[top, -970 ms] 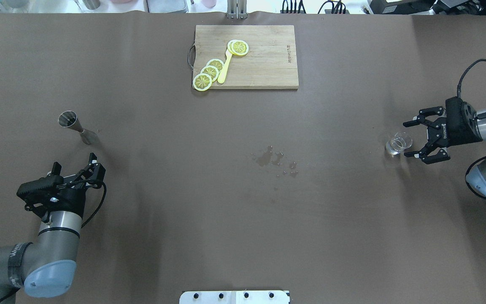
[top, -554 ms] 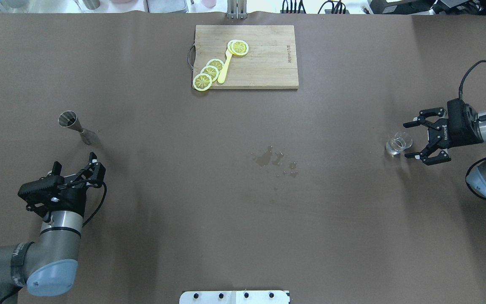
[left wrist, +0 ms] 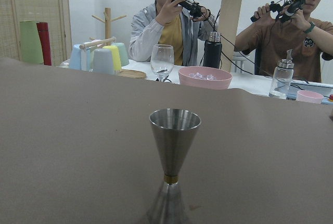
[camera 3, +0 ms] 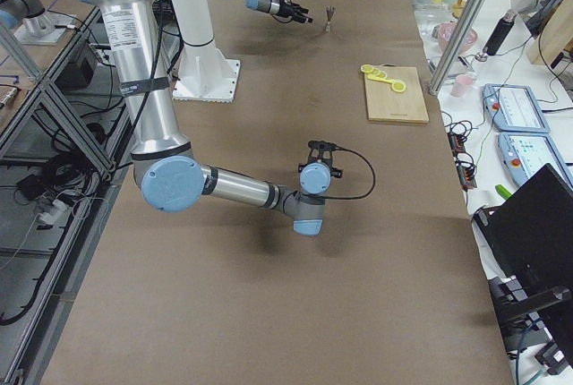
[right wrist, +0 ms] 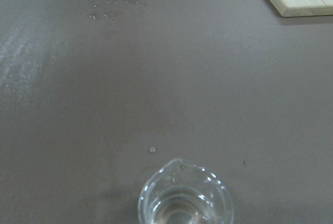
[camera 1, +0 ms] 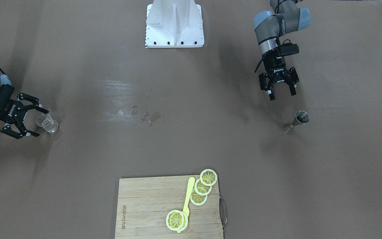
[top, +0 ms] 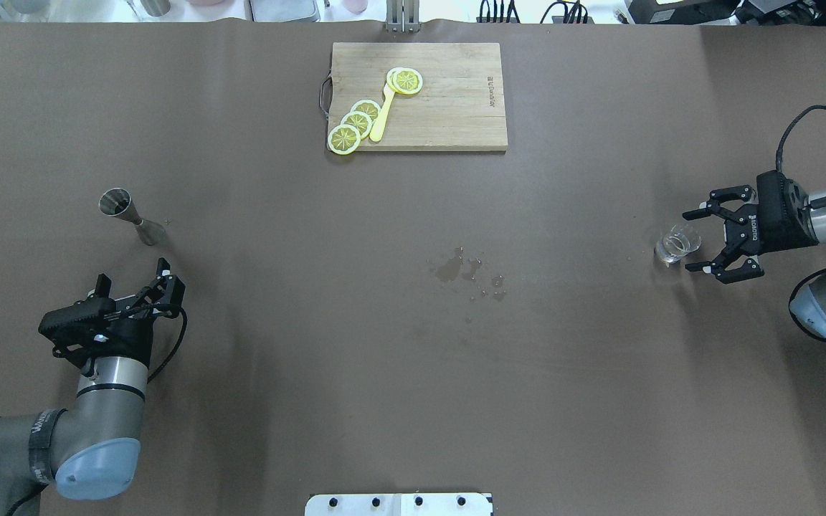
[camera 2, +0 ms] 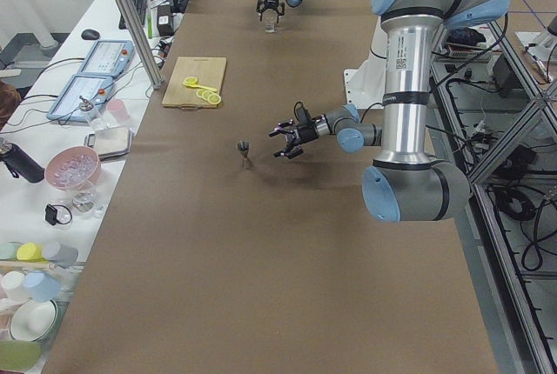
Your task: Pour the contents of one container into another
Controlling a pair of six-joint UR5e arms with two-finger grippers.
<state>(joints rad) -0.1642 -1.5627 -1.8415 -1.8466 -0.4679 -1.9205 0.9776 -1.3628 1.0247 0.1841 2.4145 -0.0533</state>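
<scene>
The robot's left gripper needs to next move to the steel hourglass jigger and close on the jigger well below the rim of its upper cup (camera 1: 298, 120) (left wrist: 174, 150).
The clear glass cup (top: 677, 244) stands upright at the table's right end, with a little clear liquid in it (right wrist: 184, 198). My right gripper (top: 687, 241) is open, tilted down toward the table, and its fingertips reach just past the cup's near side without touching it (camera 1: 41, 123). The steel hourglass jigger (top: 130, 215) stands upright at the left (left wrist: 171, 161). My left gripper (top: 133, 272) is open and low, a short way on the robot's side of the jigger and pointing at it (camera 1: 282, 96).
A wooden cutting board (top: 419, 96) with lemon slices and a yellow utensil lies at the far middle. A small wet spill (top: 467, 272) marks the table's centre. Cups, bowls and two operators are beyond the far edge (left wrist: 171, 21).
My right gripper has slid slightly toward the glass cup. My left arm has shifted a little to the right, still open. Cup and jigger have not moved.
</scene>
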